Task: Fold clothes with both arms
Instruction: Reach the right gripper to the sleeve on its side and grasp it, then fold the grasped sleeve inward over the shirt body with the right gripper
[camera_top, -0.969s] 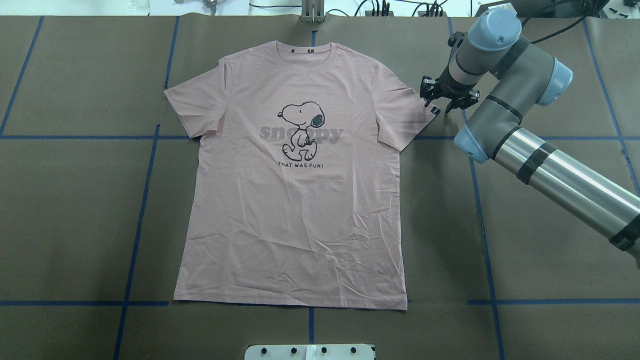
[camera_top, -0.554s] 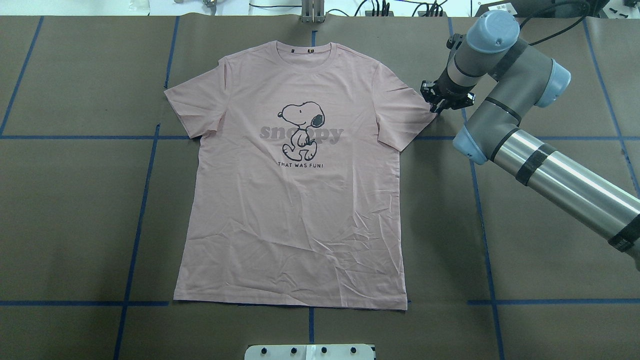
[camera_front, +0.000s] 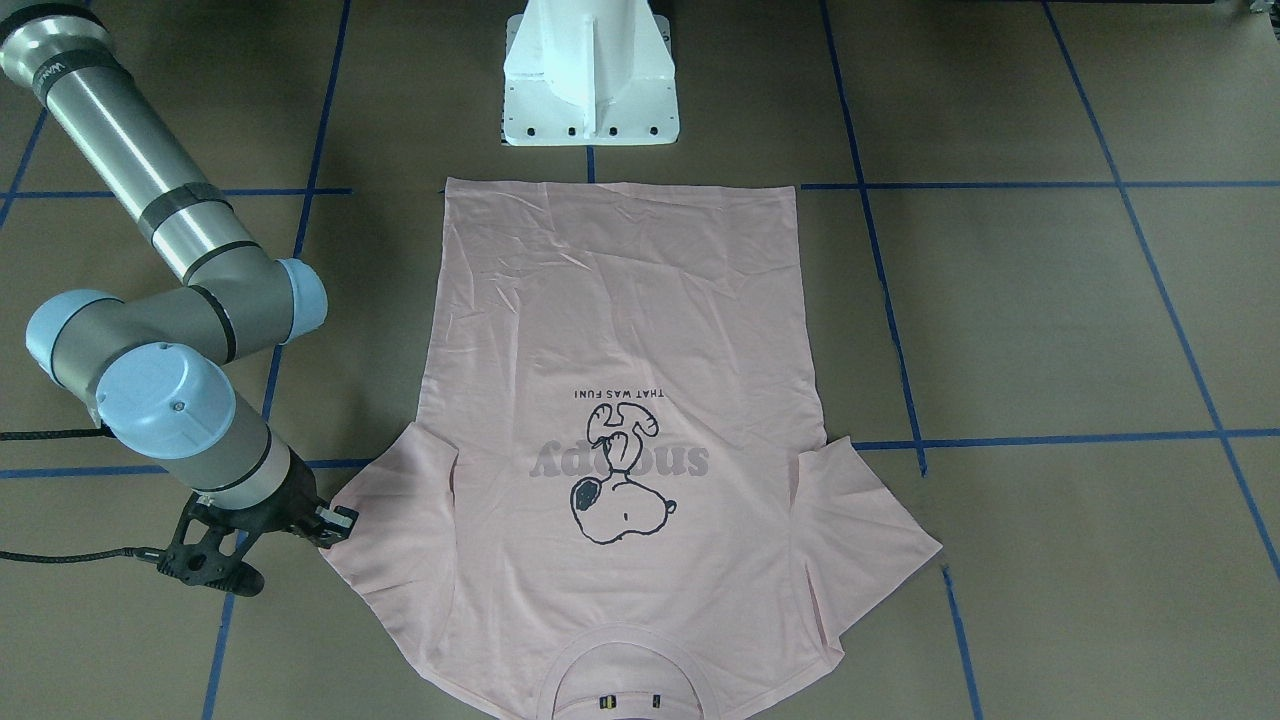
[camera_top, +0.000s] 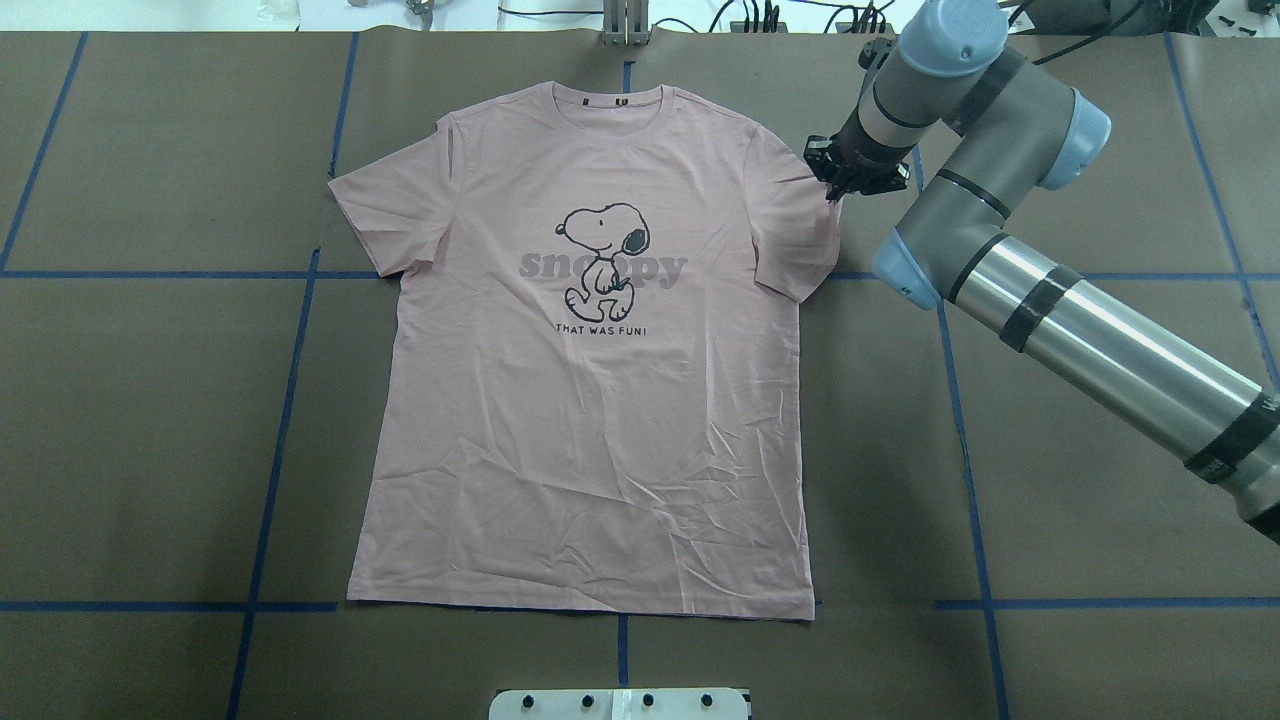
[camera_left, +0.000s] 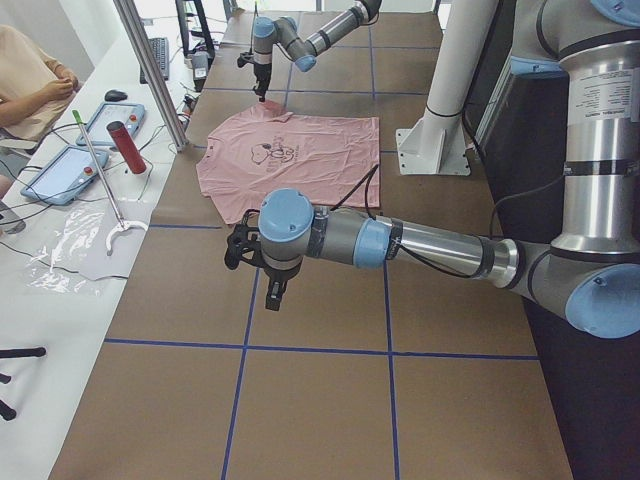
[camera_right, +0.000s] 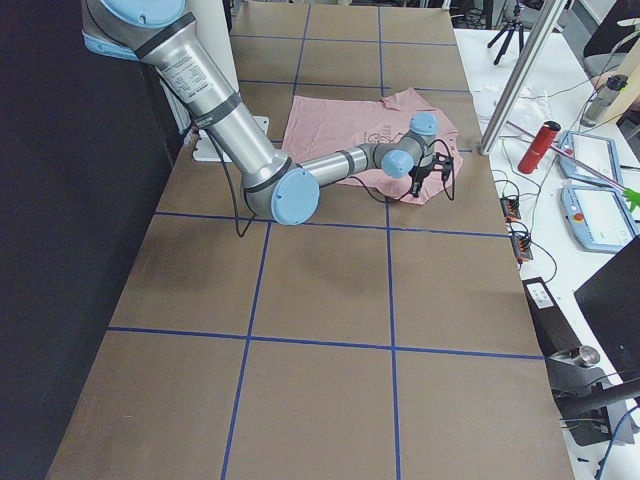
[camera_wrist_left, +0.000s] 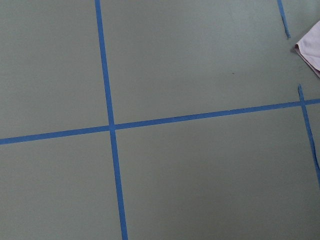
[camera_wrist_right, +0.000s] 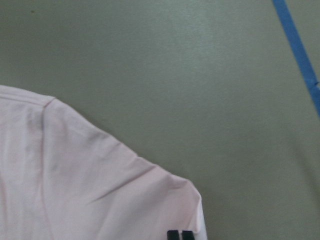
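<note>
Next, my right gripper lets go of the sleeve's edge on the seam joining (camera_front: 461, 562) that sleeve to the pale pink T-shirt's body.
The pale pink T-shirt (camera_top: 600, 420) lies flat, Snoopy print up, collar at the far edge; it also shows in the front view (camera_front: 620, 300). My right gripper (camera_top: 835, 186) is shut on the edge of the shirt's right-hand sleeve (camera_top: 800, 235) and holds it slightly lifted; its fingertips (camera_wrist_right: 180, 235) pinch the pink cloth (camera_wrist_right: 75, 190). In the front view this gripper (camera_front: 335, 522) sits at the sleeve's corner. My left gripper (camera_left: 272, 292) hangs above bare table beyond the other sleeve; I cannot tell whether it is open. Its wrist view catches only a shirt corner (camera_wrist_left: 311, 52).
Brown table (camera_top: 150, 400) with a blue tape grid. The white pedestal base (camera_front: 590, 80) stands by the shirt's hem. A side bench holds tablets and a red bottle (camera_left: 127, 147) behind a metal post (camera_left: 150, 70). A person sits at the bench's end.
My right gripper closed on the sleeve's outer corner, then moved inward and toward the far edge, dragging the sleeve edge in with it.
</note>
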